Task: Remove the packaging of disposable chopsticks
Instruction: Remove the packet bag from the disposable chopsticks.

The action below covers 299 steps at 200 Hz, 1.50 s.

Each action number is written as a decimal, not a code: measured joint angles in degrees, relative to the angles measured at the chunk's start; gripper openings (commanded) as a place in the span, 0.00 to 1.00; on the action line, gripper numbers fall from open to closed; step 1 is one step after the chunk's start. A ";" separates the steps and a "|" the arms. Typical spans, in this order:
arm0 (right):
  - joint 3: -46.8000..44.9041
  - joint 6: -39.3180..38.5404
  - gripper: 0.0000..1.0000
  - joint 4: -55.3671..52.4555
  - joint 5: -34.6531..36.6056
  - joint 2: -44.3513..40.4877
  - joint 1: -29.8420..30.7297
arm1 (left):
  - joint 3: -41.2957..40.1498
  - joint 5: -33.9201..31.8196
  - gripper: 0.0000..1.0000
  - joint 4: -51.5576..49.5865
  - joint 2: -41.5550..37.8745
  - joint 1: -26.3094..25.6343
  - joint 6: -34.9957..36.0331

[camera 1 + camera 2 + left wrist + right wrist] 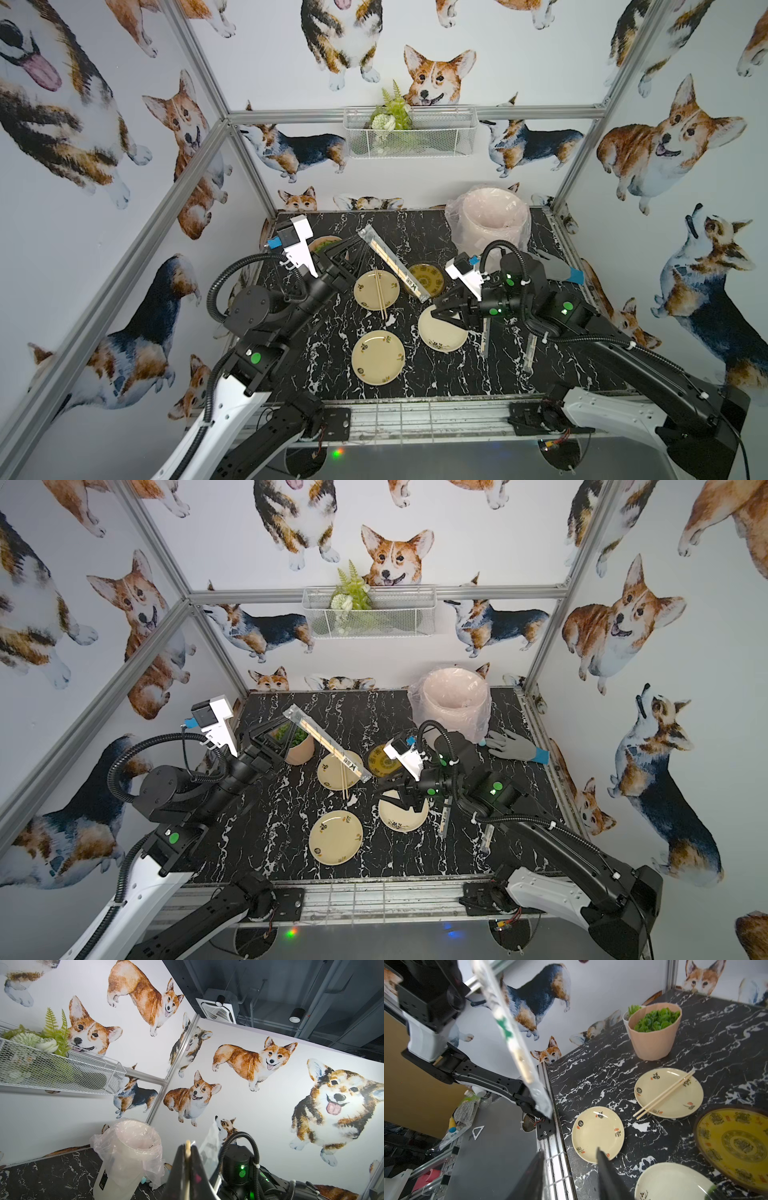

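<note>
I need to take the packaging's lower end point(364, 774) with my right gripper before my left gripper opens to regrip, since that end hangs free below my left gripper.
In both top views my left gripper point(356, 243) point(291, 725) is raised above the table's far left. It is shut on the upper end of a wrapped pair of disposable chopsticks point(386, 257). Their clear packaging point(415, 286) point(353, 766) slants down over a cream plate and the yellow dish, its lower end hanging free. The left wrist view shows a pale stick end point(188, 1147) pinched between the shut jaws. My right gripper point(434, 311) point(570, 1150) is open and empty, low over a cream plate point(442, 334), apart from the sleeve point(512, 1039). A bare pair point(379, 293) lies across another plate point(365, 286).
A third cream plate point(377, 356) sits near the front. A yellow patterned dish point(428, 274), a lined pink bin point(492, 220) and a grey glove point(557, 268) stand toward the back right. A potted plant point(654, 1028) is at the back left. Two wrapped pairs point(484, 336) point(530, 353) lie under my right arm.
</note>
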 measured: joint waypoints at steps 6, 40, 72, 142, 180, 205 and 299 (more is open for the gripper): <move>0.76 -0.09 0.84 0.13 0.04 -0.13 0.15 | 0.00 0.26 0.00 0.00 0.13 0.00 -0.02; 5.18 -1.31 0.83 1.68 0.07 2.99 0.81 | -0.35 1.09 0.00 0.17 1.09 0.00 -0.66; 7.06 -1.20 0.57 3.96 -0.35 7.98 2.14 | -0.15 2.67 0.00 0.55 2.67 0.00 -1.49; 6.01 1.20 0.00 10.64 -5.20 10.10 2.58 | -1.16 2.10 0.25 2.03 2.69 0.02 -2.56; 5.62 3.56 0.00 11.78 -4.22 9.86 2.58 | -3.91 4.00 0.28 5.62 4.94 0.00 -5.53; 5.62 4.48 0.00 11.80 -4.26 10.21 2.93 | -5.20 5.18 0.27 7.30 6.78 0.00 -8.02; 5.95 4.96 0.00 11.26 -1.07 10.97 2.84 | -11.76 7.45 0.13 14.36 8.41 -0.57 -13.77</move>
